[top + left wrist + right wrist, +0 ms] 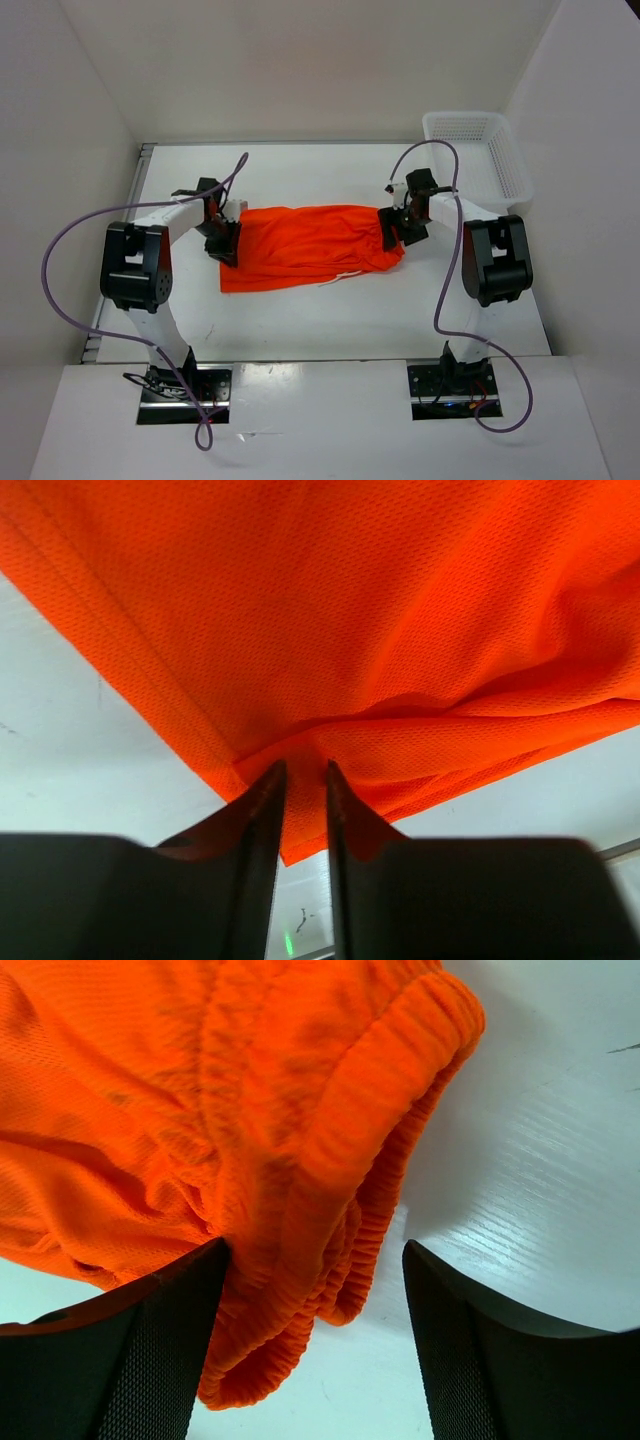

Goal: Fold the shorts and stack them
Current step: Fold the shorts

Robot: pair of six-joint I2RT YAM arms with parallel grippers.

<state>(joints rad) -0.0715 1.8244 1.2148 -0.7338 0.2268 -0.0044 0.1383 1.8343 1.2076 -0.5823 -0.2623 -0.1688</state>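
Observation:
The near corner of the hem is folded back on the leg of the shorts, so my left gripper will pinch the flap's edge [268,757] and pull it flat before my right gripper folds the waistband over.
The bright orange shorts [310,247] lie stretched across the middle of the white table, with a bit of white drawstring [345,276] at the near edge. My left gripper [222,243] is at the shorts' left end, its fingers pinched on a fold of the hem [305,780]. My right gripper [392,232] is at the right end, open, with the elastic waistband [330,1210] bunched between its spread fingers [170,1320]. The waistband touches the left finger and stands apart from the right one.
A white plastic mesh basket [478,150] stands at the table's back right corner. White walls enclose the table on the left, back and right. Purple cables loop off both arms.

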